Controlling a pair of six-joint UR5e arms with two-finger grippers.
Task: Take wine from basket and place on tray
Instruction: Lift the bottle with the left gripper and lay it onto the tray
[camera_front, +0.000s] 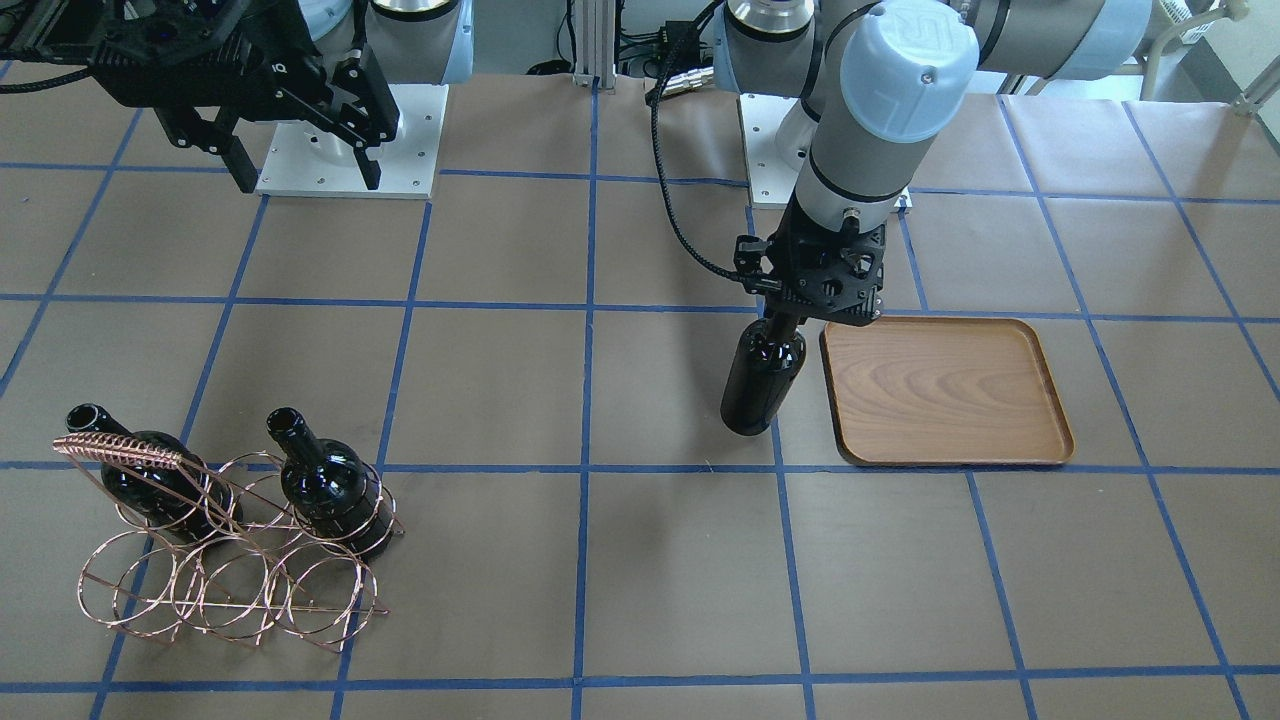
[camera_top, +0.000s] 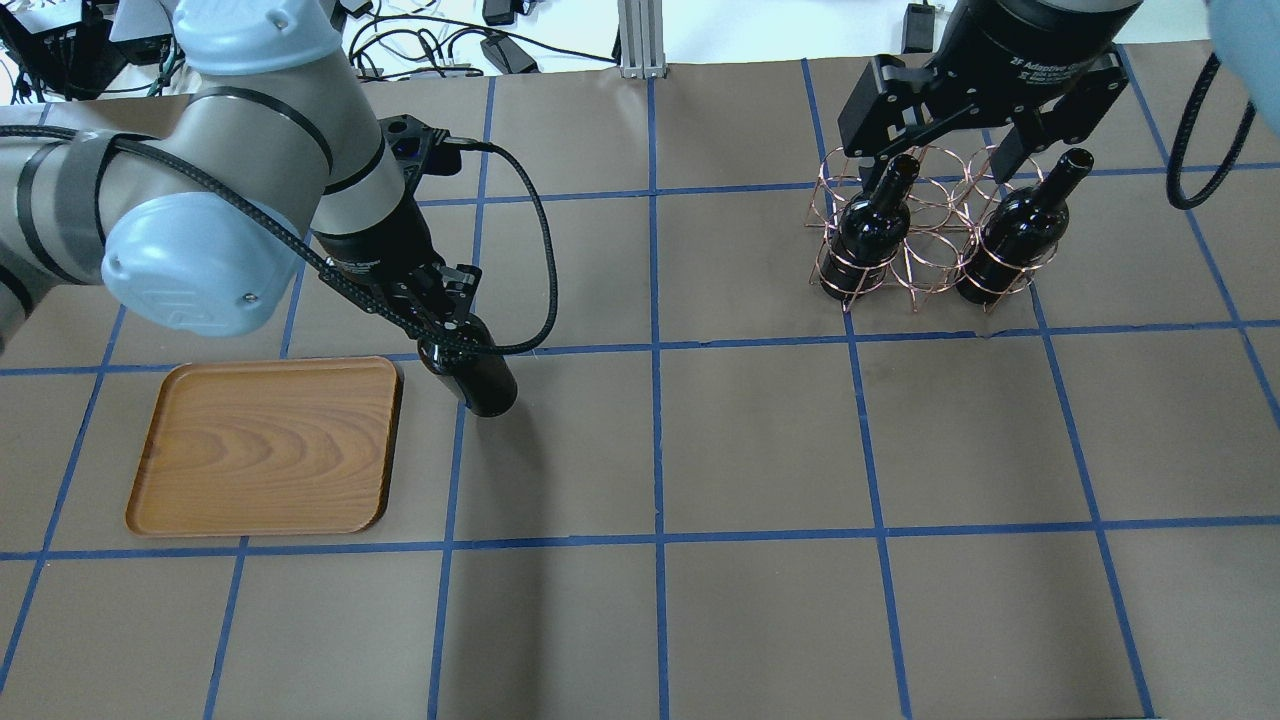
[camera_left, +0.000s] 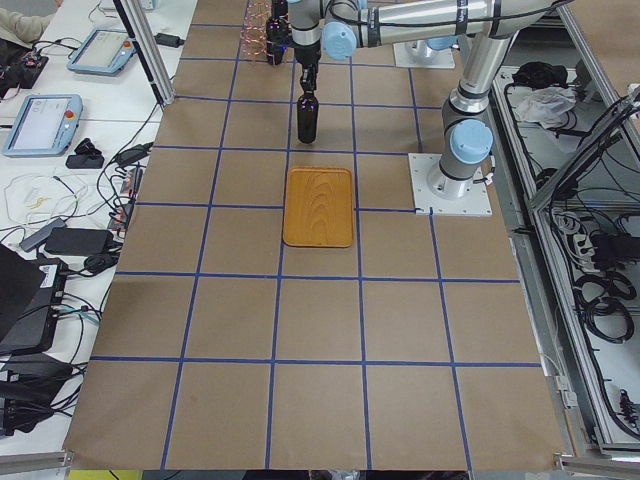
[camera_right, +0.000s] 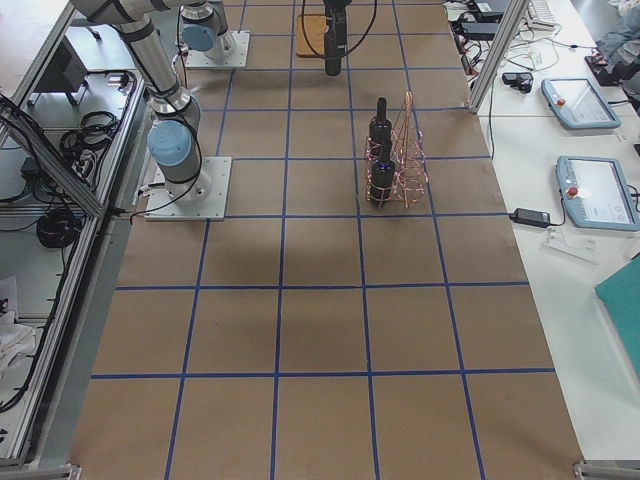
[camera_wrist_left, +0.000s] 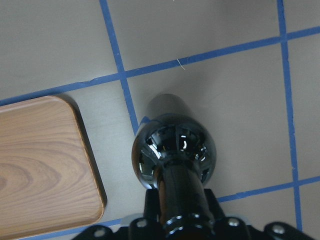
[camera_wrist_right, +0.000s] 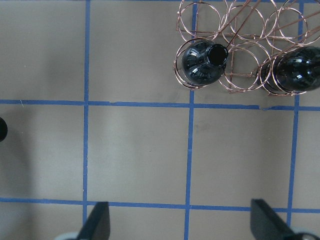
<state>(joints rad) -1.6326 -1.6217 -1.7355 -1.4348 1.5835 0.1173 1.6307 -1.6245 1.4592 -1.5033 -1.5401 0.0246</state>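
The robot's left gripper should set the wine bottle upright in the middle of the wooden tray (camera_front: 932, 388) and let go of it.
My left gripper (camera_front: 787, 318) is shut on the neck of a near-black wine bottle (camera_front: 762, 375). It holds the bottle upright over the brown paper, right beside the short edge of the wooden tray (camera_front: 945, 390), not over it. The tray has nothing on it. The overhead view shows the same bottle (camera_top: 478, 378) just right of the tray (camera_top: 265, 445). The copper wire basket (camera_top: 930, 240) holds two more bottles (camera_top: 865, 235) (camera_top: 1010, 245). My right gripper (camera_top: 935, 150) is open and empty, high above the basket. Its wrist view shows the basket (camera_wrist_right: 235, 30) ahead.
The table is covered in brown paper with a blue tape grid (camera_top: 655, 440). The arms' white base plates (camera_front: 345, 140) lie at the robot's side. Laptops and cables sit on side benches off the table's edge (camera_left: 60, 110).
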